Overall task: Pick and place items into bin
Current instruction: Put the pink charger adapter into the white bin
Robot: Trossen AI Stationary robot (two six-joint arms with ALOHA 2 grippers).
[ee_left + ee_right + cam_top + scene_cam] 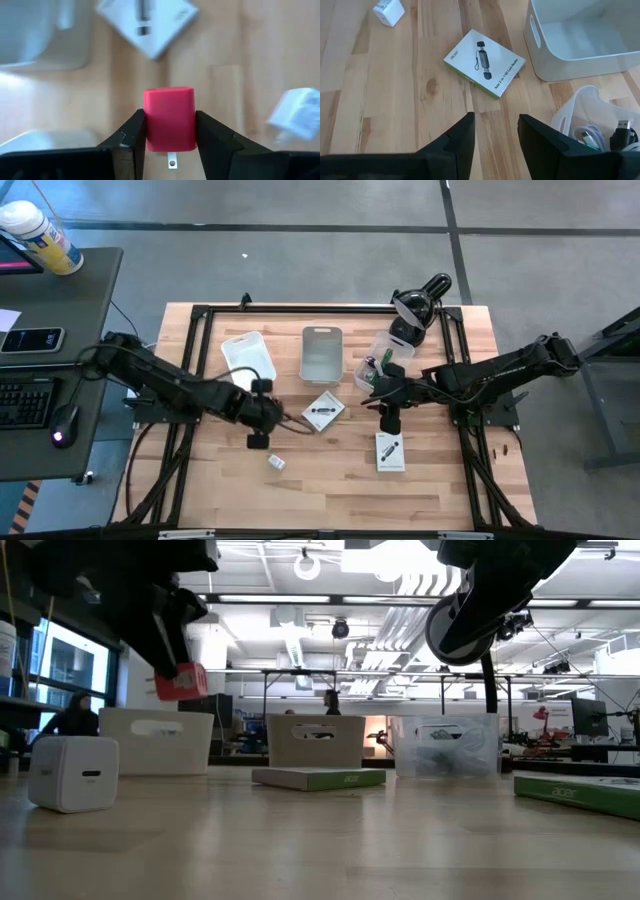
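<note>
My left gripper is going to let go of the pink block, which hangs well above the table, inside the white bin [260, 366], near the bin's side facing the grey bin.
A pink block [169, 117] with a metal prong on one end sits between the fingers of my left gripper [169, 131], which is shut on it. In the low view the block [181, 683] hangs well above the table, left of middle. My right gripper [496, 125] stands open over bare wood near the clear bin [375, 366], with nothing between its fingers. A white plug cube [276, 463] rests on the table near my left gripper [258, 430]. Two white printed card boxes [323, 410] [389, 451] lie flat on the wood. My left gripper pinches the pink block by its two opposite sides [148, 122] between the two fingers. The fingers slant down from above. The block is lifted clear of the table, a little tilted, with its metal prong [172, 161] at the end toward the wrist.
Three bins stand in a row at the far side: a white one [248, 356], a grey one [321, 352] and the clear one, which holds cables [600, 136]. A black frame [200, 315] borders the wooden table. Bare wood lies along the near edge.
</note>
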